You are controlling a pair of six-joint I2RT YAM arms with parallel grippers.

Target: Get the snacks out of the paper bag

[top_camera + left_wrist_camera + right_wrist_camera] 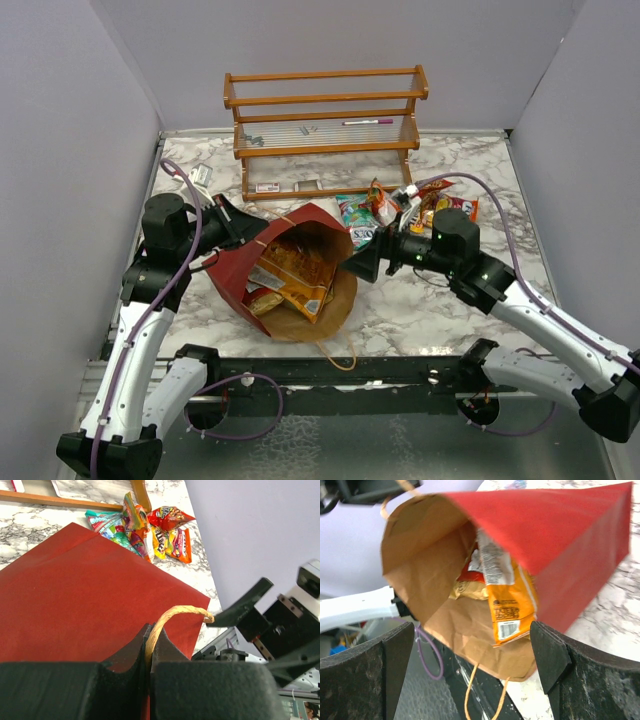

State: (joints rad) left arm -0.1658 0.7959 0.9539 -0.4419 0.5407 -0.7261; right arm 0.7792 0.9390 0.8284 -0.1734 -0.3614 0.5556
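The robot's right gripper needs to next move to the orange packet's barcode corner (309, 312) (502, 634) at the opening of the paper bag and close there.
The paper bag (238, 268), dark red outside and brown inside, lies on its side with its mouth toward the near edge. Orange and yellow snacks (300, 275) show inside it; an orange packet (509, 605) with a barcode hangs at the mouth. My left gripper (248, 228) is shut on the bag's twine handle (170, 616) at its upper rim and holds the mouth open. My right gripper (362, 265) is open at the bag's right rim, its fingers (551, 652) wide on either side of the mouth. Several snacks (400, 212), one of them teal-green, lie on the table behind the bag.
A wooden rack (325, 130) stands at the back of the marble table (440, 310). The bag's other twine handle (340, 352) hangs over the table's near edge above the metal rail. Grey walls close in the left, right and back.
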